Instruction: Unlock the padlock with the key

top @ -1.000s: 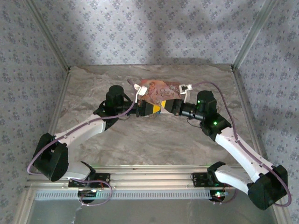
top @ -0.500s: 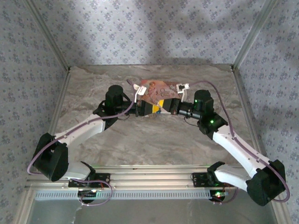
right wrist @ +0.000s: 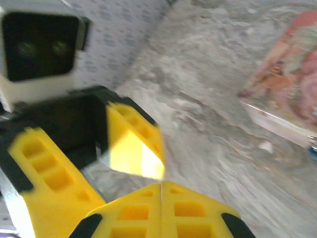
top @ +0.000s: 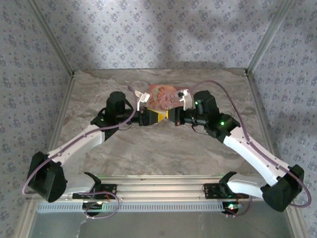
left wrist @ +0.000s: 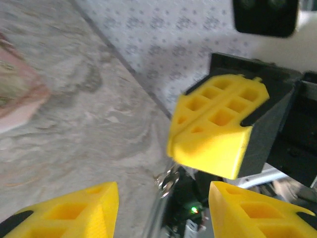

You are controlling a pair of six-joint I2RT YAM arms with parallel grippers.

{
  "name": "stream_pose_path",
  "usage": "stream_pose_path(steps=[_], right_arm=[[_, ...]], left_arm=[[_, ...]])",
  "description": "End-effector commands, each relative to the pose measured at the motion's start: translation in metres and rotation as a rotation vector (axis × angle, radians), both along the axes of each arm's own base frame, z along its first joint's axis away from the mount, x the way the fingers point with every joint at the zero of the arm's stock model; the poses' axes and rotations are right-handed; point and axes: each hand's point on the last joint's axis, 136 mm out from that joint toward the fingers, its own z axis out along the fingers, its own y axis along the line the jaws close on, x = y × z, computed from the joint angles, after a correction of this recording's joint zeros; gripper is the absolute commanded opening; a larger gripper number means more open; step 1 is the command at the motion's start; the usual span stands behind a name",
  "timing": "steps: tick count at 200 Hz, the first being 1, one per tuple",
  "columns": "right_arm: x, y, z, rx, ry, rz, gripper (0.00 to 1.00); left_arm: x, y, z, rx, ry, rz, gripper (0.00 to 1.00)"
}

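Next, I take the key's hanging bow (left wrist: pixel 168 183) with my left gripper to free the blade for the padlock, since my right gripper pinches the key by its blade end.
My two grippers meet tip to tip in front of the pink floral box (top: pixel 163 95). The left gripper (top: pixel 155 116) (left wrist: pixel 163 191) is open, its yellow fingers (left wrist: pixel 79 210) spread wide. Between them reaches the right gripper (top: pixel 173 117) (right wrist: pixel 161 186), jaws pressed together. A small shiny metal key (left wrist: pixel 167 179) hangs at its tip, apparently pinched there. In the right wrist view the box (right wrist: pixel 287 89) lies at the right. A tiny blue bit (right wrist: pixel 313 150) at that frame's edge beside the box looks like the padlock, mostly cut off.
Patterned walls (top: pixel 163 34) and metal posts (top: pixel 262 44) enclose the marble table (top: pixel 158 148) on three sides. The arm bases sit on the aluminium rail (top: pixel 158 191) at the near edge. A purple cable (top: pixel 233 106) loops over the right arm.
The left gripper has opened from shut. The right gripper closed and its arm pushed left toward the left gripper. The left arm's elbow swung out to the left.
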Motion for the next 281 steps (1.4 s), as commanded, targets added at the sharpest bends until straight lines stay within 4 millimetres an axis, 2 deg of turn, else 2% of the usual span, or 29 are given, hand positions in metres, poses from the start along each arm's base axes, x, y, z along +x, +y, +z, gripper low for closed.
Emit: stream_pose_path(steps=[1,24,49,72,97,124,205,281], right_arm=[[-0.009,-0.038,-0.042,-0.324,0.023,-0.029,0.00],[-0.017,-0.028,-0.031,-0.241,0.010,0.017,0.00],[-0.014,-0.025,-0.011,-0.142,-0.035,0.031,0.00],[-0.009,-0.027,0.005,-0.052,-0.069,0.024,0.00],[-0.001,-0.032,0.020,0.058,-0.076,-0.002,0.00],[0.003,-0.035,0.032,0.175,-0.065,-0.008,0.00],[0.006,-0.043,0.035,0.305,-0.046,-0.012,0.00],[0.004,-0.042,0.039,0.347,-0.053,0.003,0.00]], left_arm=[[0.008,0.020,-0.010,0.072,-0.061,0.097,0.51],[0.005,0.020,-0.003,0.042,-0.103,0.093,0.51],[-0.001,0.014,0.008,-0.028,-0.138,0.074,0.51],[-0.014,-0.001,0.021,-0.103,-0.153,-0.008,0.45],[-0.024,-0.020,0.026,-0.128,-0.158,-0.073,0.42],[-0.025,-0.033,0.033,-0.186,-0.133,-0.098,0.41],[-0.014,-0.044,0.053,-0.342,-0.055,-0.101,0.34],[-0.012,-0.056,0.044,-0.331,-0.018,-0.118,0.35]])
